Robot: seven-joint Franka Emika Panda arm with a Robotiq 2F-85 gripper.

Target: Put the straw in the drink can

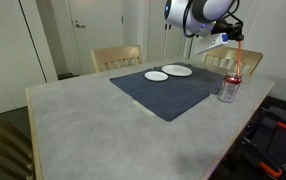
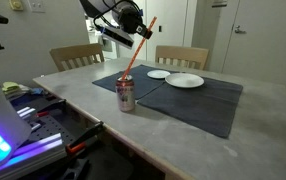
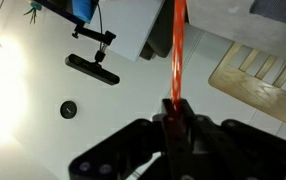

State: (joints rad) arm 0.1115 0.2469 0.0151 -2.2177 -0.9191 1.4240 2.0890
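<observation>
My gripper is holding the red straw. It will let go of the straw in the top opening of the silver and red drink can (image 1: 235,76).
The silver and red drink can (image 1: 228,88) (image 2: 126,96) stands upright on the table near the edge of a dark mat. The red straw (image 1: 235,62) (image 2: 135,52) slants down from my gripper (image 1: 233,38) (image 2: 141,32) to the can's top. Whether its lower tip is inside the opening cannot be told. My gripper hangs above the can and is shut on the straw near its upper end. In the wrist view the straw (image 3: 177,50) runs away from the closed fingers of the gripper (image 3: 175,108). The can is out of that view.
Two white plates (image 1: 156,75) (image 1: 177,70) (image 2: 158,74) (image 2: 184,81) lie on the dark mat (image 1: 168,95) (image 2: 198,102) of the grey table (image 1: 93,120) (image 2: 173,140). Wooden chairs (image 1: 116,57) (image 2: 181,56) stand at the far side. Electronics (image 2: 23,120) sit beside the table.
</observation>
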